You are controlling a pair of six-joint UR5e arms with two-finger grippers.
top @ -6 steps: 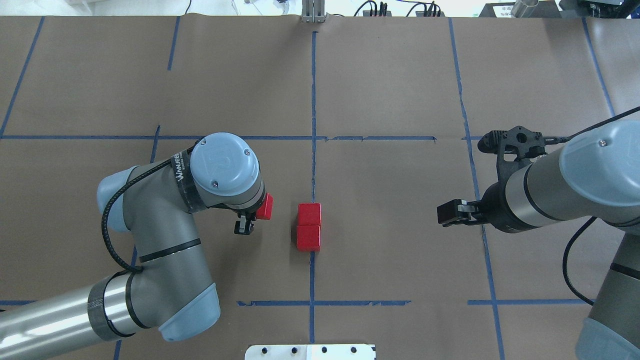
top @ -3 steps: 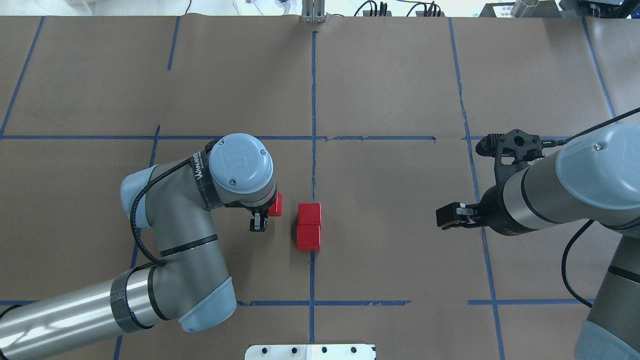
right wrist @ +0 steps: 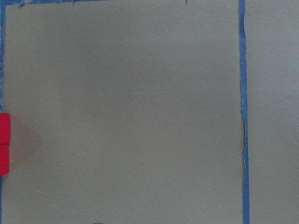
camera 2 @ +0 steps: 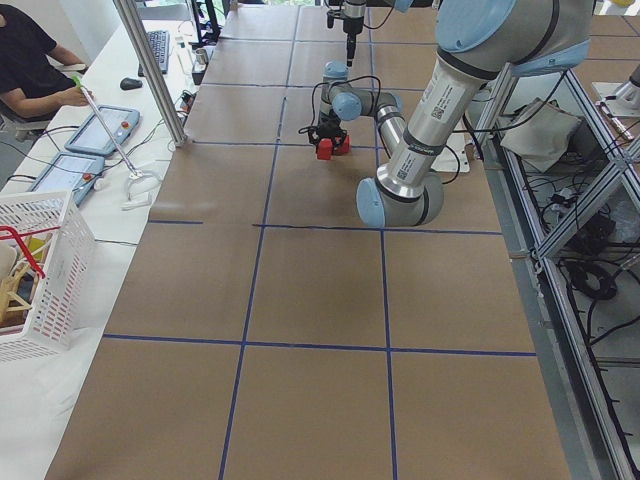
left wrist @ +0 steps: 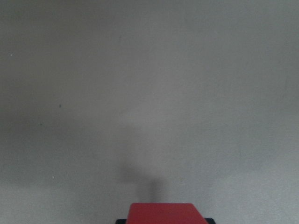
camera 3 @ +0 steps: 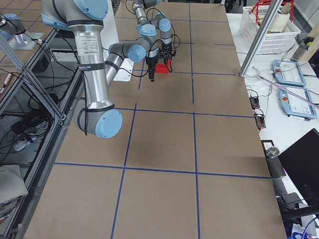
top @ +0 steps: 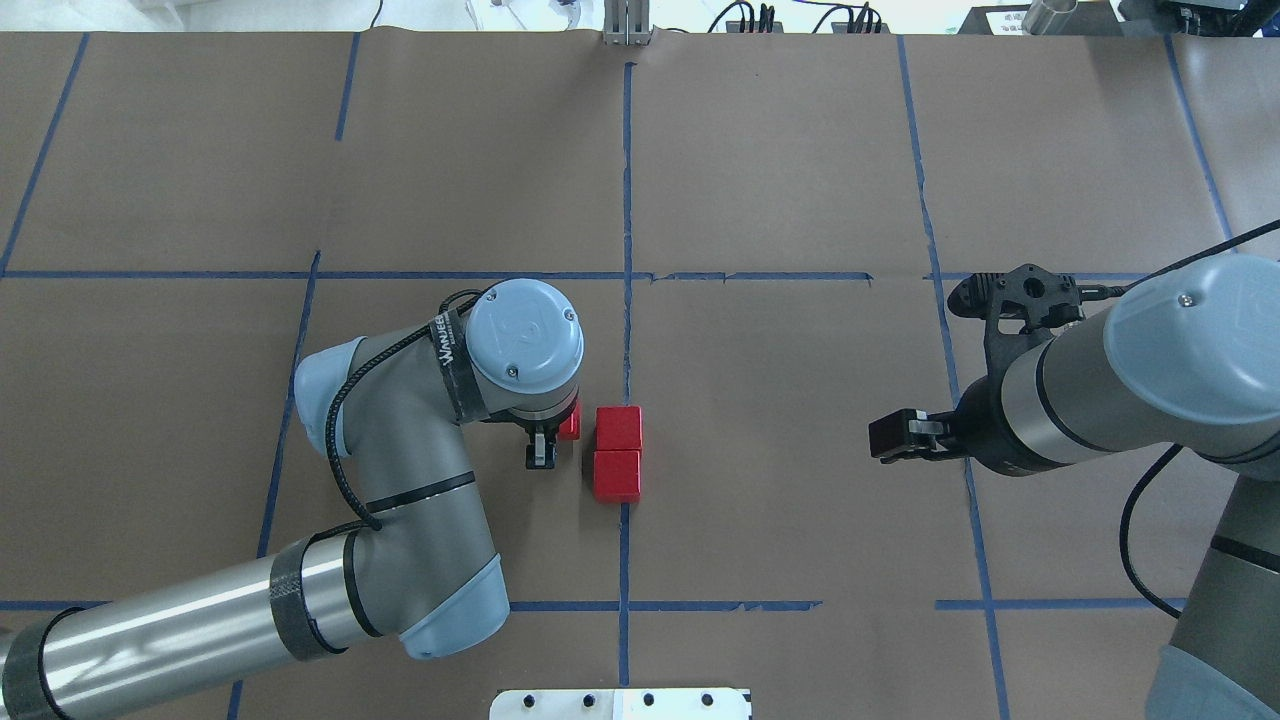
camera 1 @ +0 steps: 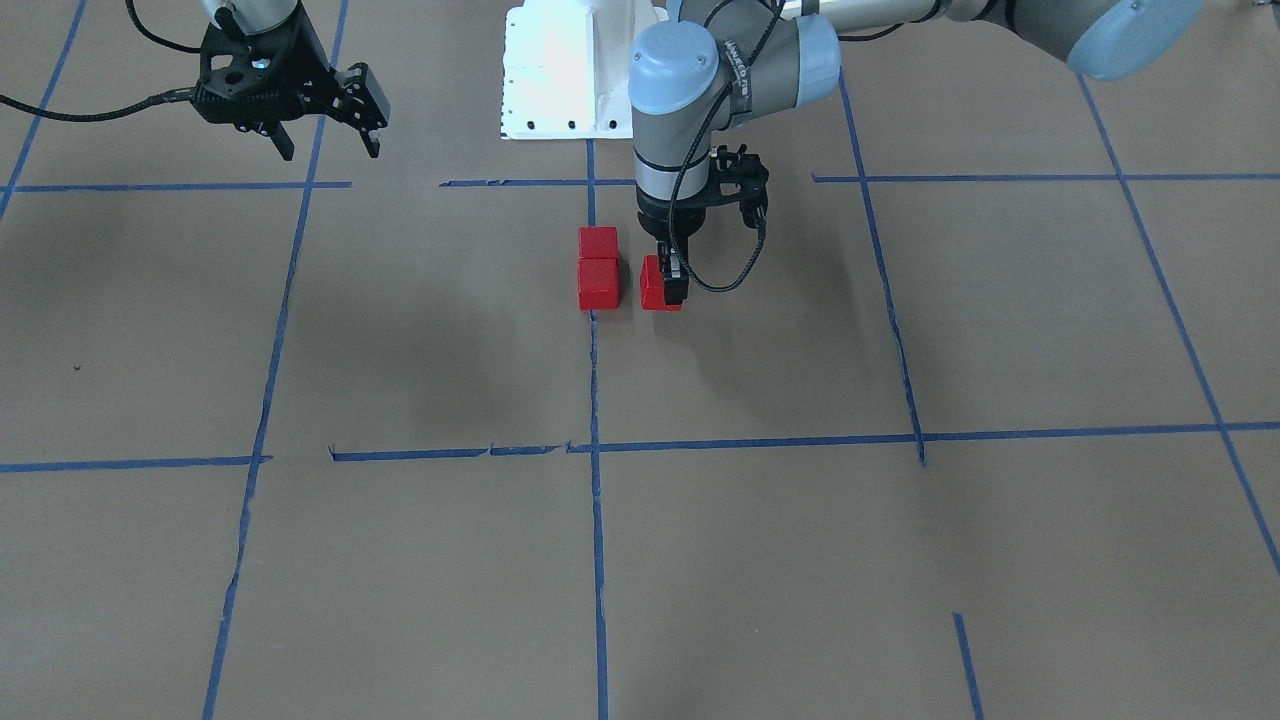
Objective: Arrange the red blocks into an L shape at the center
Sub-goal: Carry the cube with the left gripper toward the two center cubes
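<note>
The robot's left gripper needs to release the third red block, now held low beside the pair, snug against the side of the pair's far red block (camera 1: pixel 639 283).
Two red blocks (top: pixel 619 428) (top: pixel 617 475) lie touching in a line on the centre blue tape line; they also show in the front view (camera 1: pixel 598 243) (camera 1: pixel 598 284) and at the right wrist view's left edge (right wrist: pixel 3 144). My left gripper (top: pixel 555 437) (camera 1: pixel 666 285) is shut on the third red block (top: pixel 571 423) (camera 1: pixel 652 285) and holds it low, just left of the far block of the pair, with a narrow gap. That block fills the bottom edge of the left wrist view (left wrist: pixel 162 213). My right gripper (camera 1: pixel 327 135) (top: pixel 893 437) is open and empty, far to the right.
Brown paper with blue tape grid lines (top: pixel 627 200) covers the table. The white robot base plate (top: pixel 620 703) (camera 1: pixel 560 80) sits at the near edge. A white basket (camera 2: pixel 35 270) and tablets (camera 2: pixel 95 130) stand beside the table on the operators' side.
My left arm has moved right with the red block, from well left of the pair to close beside it. My right arm has barely shifted.
</note>
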